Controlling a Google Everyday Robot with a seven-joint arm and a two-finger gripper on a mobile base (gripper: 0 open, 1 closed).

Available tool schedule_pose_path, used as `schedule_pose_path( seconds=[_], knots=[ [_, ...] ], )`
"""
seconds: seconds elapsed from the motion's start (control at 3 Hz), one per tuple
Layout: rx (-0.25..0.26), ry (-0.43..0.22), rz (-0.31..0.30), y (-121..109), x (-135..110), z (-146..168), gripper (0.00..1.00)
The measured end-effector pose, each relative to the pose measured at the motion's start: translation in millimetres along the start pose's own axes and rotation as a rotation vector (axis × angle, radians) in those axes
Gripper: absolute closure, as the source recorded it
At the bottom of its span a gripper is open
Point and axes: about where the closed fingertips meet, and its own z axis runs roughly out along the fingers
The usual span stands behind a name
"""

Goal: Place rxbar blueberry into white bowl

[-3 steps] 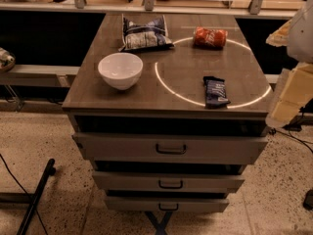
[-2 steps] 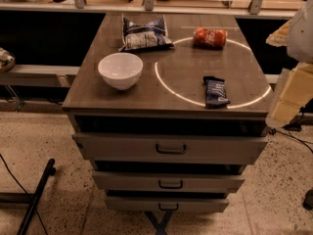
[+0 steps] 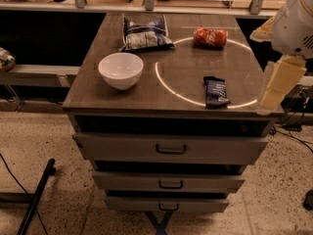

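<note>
Next, my gripper goes to the middle of the rxbar blueberry (image 3: 216,91), on the bright circle line, and closes there.
The rxbar blueberry (image 3: 215,92), a small flat bar in a dark navy wrapper, lies on the right part of the wooden cabinet top (image 3: 176,89), on the bright circle line. The white bowl (image 3: 121,70) stands upright and empty on the left part of the top, well apart from the bar. My gripper (image 3: 278,83), pale cream under the white arm, hangs at the right edge of the cabinet, to the right of the bar and a little above the top. It holds nothing that I can see.
A crinkled blue-and-white chip bag (image 3: 145,34) lies at the back left and a red-orange can (image 3: 210,37) lies on its side at the back right. Three drawers (image 3: 171,149) are below the top. A rail runs along the back.
</note>
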Motion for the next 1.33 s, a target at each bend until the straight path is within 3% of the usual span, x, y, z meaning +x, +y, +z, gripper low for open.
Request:
schedule_pose_path(
  seconds=[0.33, 0.67, 1.33],
  knots=[
    [-0.059, -0.098, -0.063, -31.5, -8.1, 28.7, 0.0],
    [-0.114, -0.072, -0.093, -54.6, -23.3, 64.8, 0.0],
    [-0.122, 0.114, -0.079, -102.3, -16.2, 137.1, 0.0]
  ],
)
